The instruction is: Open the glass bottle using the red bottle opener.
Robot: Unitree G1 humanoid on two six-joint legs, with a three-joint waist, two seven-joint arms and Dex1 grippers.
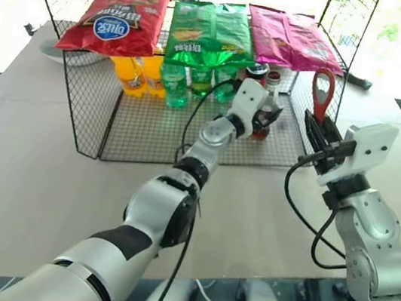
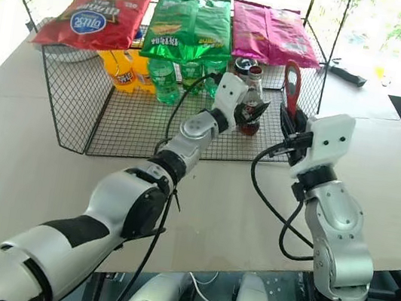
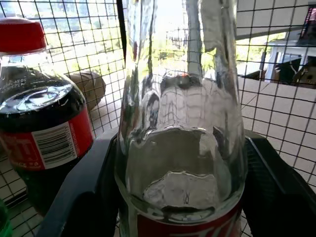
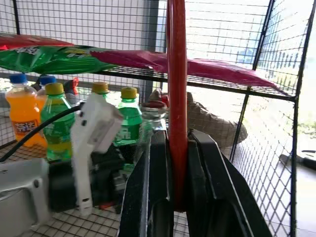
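The robot's left gripper should release the glass bottle on the beige table (image 1: 221, 177) just outside the front edge of the wire rack. The bottle is now still inside the rack, held in that gripper.
The glass bottle (image 1: 271, 91) stands upright on the wire rack's floor, dark cola and a red label low on it, a cap on its narrow neck. My left gripper (image 1: 264, 119) is shut on its body; in the left wrist view the clear bottle (image 3: 182, 148) sits between the two black fingers (image 3: 81, 195). To the right and nearer me, outside the rack, my right gripper (image 1: 320, 136) is shut on the red bottle opener (image 1: 322, 92). The opener stands upright with its oval ring head on top, higher than the bottle's cap and apart from it. The right wrist view has the opener (image 4: 177, 98) edge-on.
The wire rack (image 1: 92, 114) sits on a beige table (image 1: 22, 168). Red (image 1: 115, 21), green (image 1: 207, 33) and pink (image 1: 290, 39) snack bags lie on its top shelf. Orange (image 1: 133, 72) and green (image 1: 176, 84) plastic bottles stand behind, a red-capped cola bottle (image 3: 39, 123) right beside the glass one.
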